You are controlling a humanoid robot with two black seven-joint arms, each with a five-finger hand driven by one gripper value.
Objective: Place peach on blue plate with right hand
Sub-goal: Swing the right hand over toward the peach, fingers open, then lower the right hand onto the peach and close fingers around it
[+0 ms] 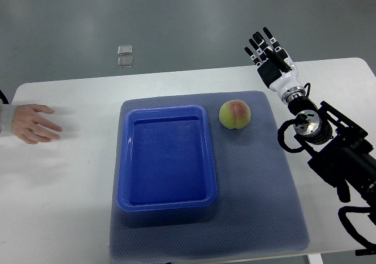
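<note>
The robot's right gripper should close around the middle of the peach (pixel 235 114), with fingers over the peach's far side and the thumb at its near side.
A peach (pixel 235 114), yellow-green with a red blush, sits on the grey-blue mat just right of the blue plate's far right corner. The blue plate (pixel 124 158) is a rectangular tray with a raised rim, empty, on the left part of the mat. My right hand (pixel 267 51) is open with fingers stretched out, above the table's far edge, up and to the right of the peach and apart from it. It holds nothing. My left arm is out of view.
A grey-blue mat (pixel 252 193) covers the middle of the white table (pixel 70 176). A person's hand (pixel 32 123) rests flat on the table at the left edge. Two small clear squares (pixel 125 56) lie on the floor beyond the table.
</note>
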